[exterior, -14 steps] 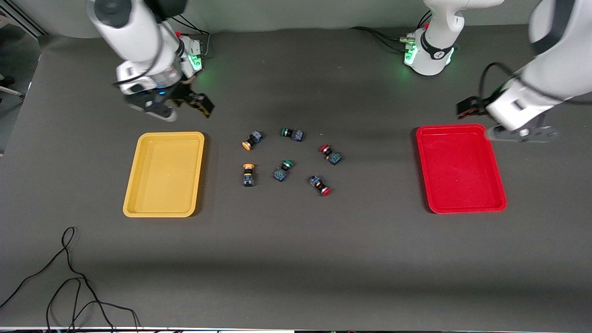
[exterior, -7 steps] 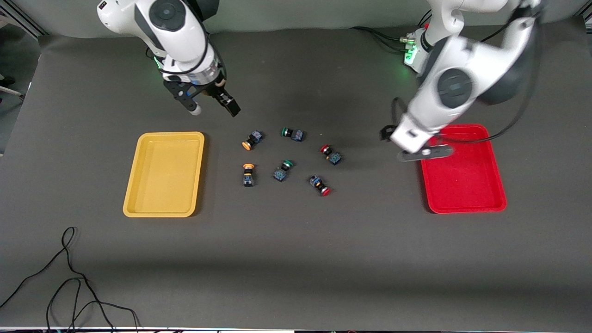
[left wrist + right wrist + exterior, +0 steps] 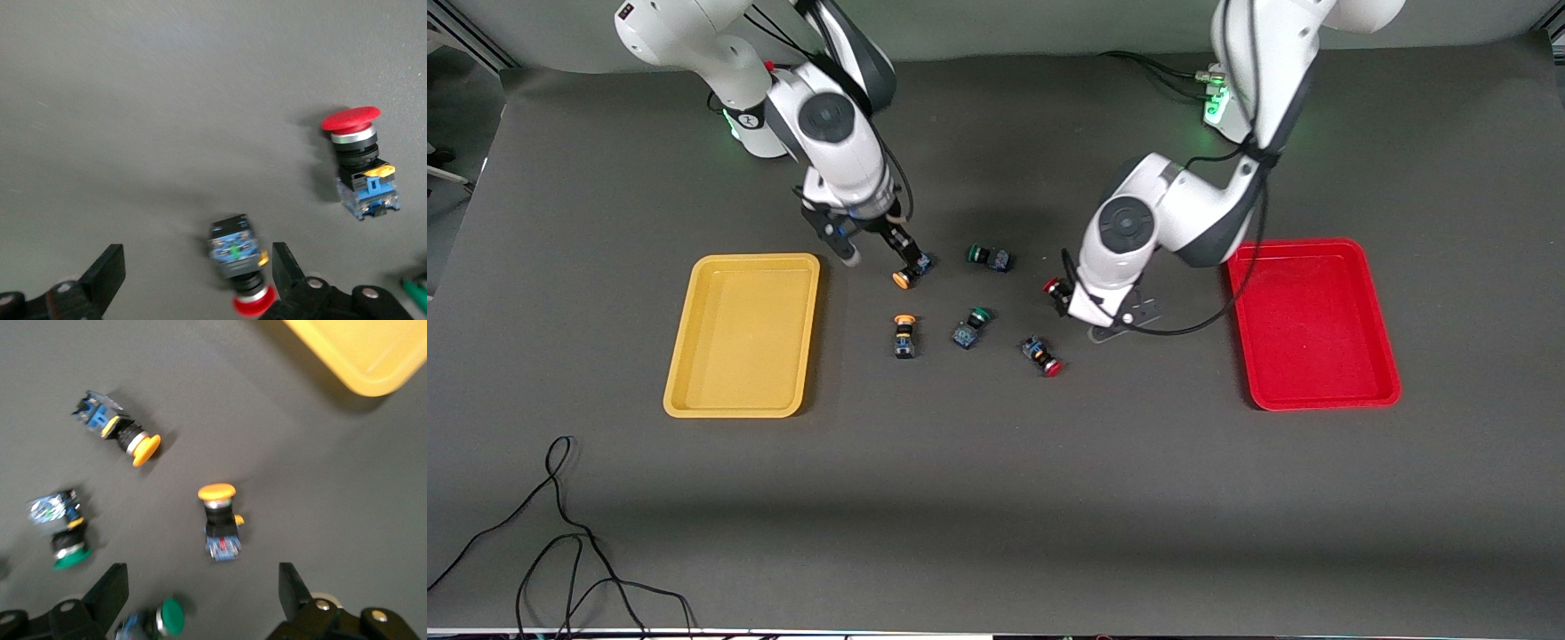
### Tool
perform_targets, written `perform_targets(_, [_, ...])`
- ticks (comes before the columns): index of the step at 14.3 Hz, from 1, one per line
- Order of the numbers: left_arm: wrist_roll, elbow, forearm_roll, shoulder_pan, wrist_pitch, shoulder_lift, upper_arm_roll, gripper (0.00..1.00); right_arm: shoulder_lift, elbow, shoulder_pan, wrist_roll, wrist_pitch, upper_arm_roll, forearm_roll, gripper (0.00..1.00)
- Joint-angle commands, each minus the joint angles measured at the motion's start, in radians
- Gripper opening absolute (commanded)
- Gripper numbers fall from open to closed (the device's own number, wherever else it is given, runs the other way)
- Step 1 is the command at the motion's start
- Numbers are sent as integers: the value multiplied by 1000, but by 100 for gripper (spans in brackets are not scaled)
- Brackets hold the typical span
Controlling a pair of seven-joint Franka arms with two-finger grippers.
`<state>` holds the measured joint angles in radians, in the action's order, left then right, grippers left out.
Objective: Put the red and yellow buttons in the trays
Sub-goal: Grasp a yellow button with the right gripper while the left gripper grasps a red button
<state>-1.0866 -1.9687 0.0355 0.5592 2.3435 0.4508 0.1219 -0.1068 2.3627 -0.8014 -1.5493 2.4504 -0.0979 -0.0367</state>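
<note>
My right gripper is to close next on the black middle [image 3: 913,270] [image 3: 221,521] of the yellow button farther from the front camera, between that button's cap and base.
Two yellow-capped buttons [image 3: 911,269] [image 3: 904,336] and two red-capped buttons [image 3: 1055,288] [image 3: 1042,356] lie in a cluster between the yellow tray [image 3: 738,338] and the red tray [image 3: 1312,324]. Both trays hold nothing. My right gripper [image 3: 882,258] is open, low beside the yellow button farther from the front camera, which also shows in the right wrist view [image 3: 220,520]. My left gripper [image 3: 1094,316] is open, low over one red button and partly hiding it. In the left wrist view this red button [image 3: 237,257] lies between the open fingers of my left gripper [image 3: 197,280], close to one finger.
Two green-capped switches [image 3: 989,258] [image 3: 969,327] lie among the buttons. One green-capped switch [image 3: 157,620] shows between the fingers of my right gripper [image 3: 200,600]. A black cable [image 3: 560,533] lies near the table's front corner at the right arm's end.
Both arms have swung in from beside their trays and dropped over the button cluster. The right gripper reached the yellow button, the left the red one. No button has moved.
</note>
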Motion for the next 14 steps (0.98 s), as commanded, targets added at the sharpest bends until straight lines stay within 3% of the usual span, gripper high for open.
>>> perform_targets(1, [-70, 42, 4, 44, 54, 67, -18, 96, -115, -10, -15, -32, 105, -8, -11, 100])
perform_targets(3, [-70, 33, 4, 51, 104, 100, -18, 91, -178, -10, -34, -34, 162, -8, -11, 100])
perform_targets(6, [-93, 34, 3, 68, 122, 118, -18, 72, -241, -10, -59, -54, 205, -11, -11, 100])
perform_targets(7, [-93, 34, 1, 68, 131, 121, -18, 61, -246, -11, -59, -54, 205, -11, -11, 100])
perform_targets(9, [-95, 34, 3, 68, 129, 118, -18, 16, -244, -11, -58, -52, 203, -11, -11, 100])
perform_targets(10, [-95, 36, 3, 68, 123, 115, -18, 0, -244, -11, -58, -51, 202, -11, -11, 91])
perform_targets(11, [-93, 39, 3, 65, 112, 109, -18, 0, -243, -13, -56, -45, 199, -13, -11, 61])
perform_targets(12, [-84, 44, 3, 59, 105, 100, -18, 0, -241, -14, -56, -40, 196, -13, -9, 40])
perform_targets(13, [-81, 47, -2, 53, 93, 86, -21, 0, -240, -16, -56, -35, 193, -13, -11, 23])
perform_targets(14, [-70, 54, -11, 42, 38, 66, -27, 0, -240, -17, -56, -34, 190, -13, -9, 14])
